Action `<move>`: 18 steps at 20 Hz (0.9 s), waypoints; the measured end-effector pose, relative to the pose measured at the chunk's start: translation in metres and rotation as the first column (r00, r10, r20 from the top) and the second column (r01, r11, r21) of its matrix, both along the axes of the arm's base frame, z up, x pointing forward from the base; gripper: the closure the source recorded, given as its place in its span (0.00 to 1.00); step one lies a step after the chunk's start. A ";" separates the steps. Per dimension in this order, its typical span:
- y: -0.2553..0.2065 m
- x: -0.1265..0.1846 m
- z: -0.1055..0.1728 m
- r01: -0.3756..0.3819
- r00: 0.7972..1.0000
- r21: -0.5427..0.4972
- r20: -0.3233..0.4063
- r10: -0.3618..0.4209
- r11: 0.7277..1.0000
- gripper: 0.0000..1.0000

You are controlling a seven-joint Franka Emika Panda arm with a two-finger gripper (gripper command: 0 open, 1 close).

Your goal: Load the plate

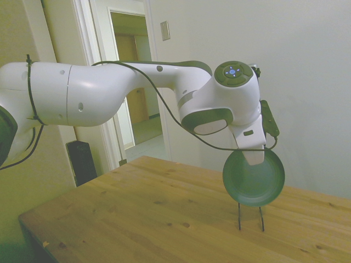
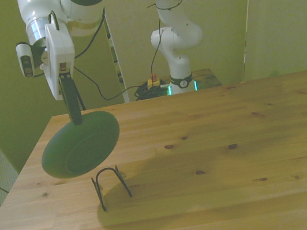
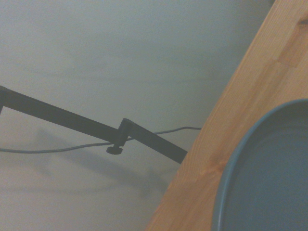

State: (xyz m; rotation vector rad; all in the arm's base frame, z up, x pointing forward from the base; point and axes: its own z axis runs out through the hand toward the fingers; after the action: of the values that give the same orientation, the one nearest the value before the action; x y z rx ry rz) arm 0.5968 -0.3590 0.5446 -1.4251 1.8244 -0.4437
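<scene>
My gripper needs to set the dark green plate, now hanging just above the rack, down and let go of it in the thin black wire rack [image 2: 99,168] on the wooden table.
The dark green plate [image 1: 253,178] [image 2: 80,145] hangs on edge in the air, its top rim pinched by my gripper [image 1: 256,158] [image 2: 75,117], which is shut on it. Just below it stands a thin black wire rack [image 1: 250,216] [image 2: 111,184] on the wooden table [image 1: 153,219] [image 2: 218,157]. The plate's lower edge sits a little above the rack's two prongs, not touching them. In the wrist view, part of the plate's rim and inner face [image 3: 269,178] shows over the table edge [image 3: 216,159].
The rack stands on the left part of the table in the front view. A doorway [image 1: 134,82] and a dark speaker [image 1: 82,161] lie beyond the table in the side view. A cable [image 2: 100,91] trails behind the arm.
</scene>
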 end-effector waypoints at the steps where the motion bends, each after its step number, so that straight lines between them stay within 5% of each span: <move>1: -0.002 -0.001 -0.003 -0.001 1.000 0.008 0.011 0.001 1.000 1.00; 18: -0.007 -0.012 -0.052 -0.014 0.993 0.078 0.121 0.004 0.997 1.00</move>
State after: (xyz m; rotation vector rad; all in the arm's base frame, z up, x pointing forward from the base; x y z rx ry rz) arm 0.5847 -0.3656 0.4921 -1.3243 1.7193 -0.4394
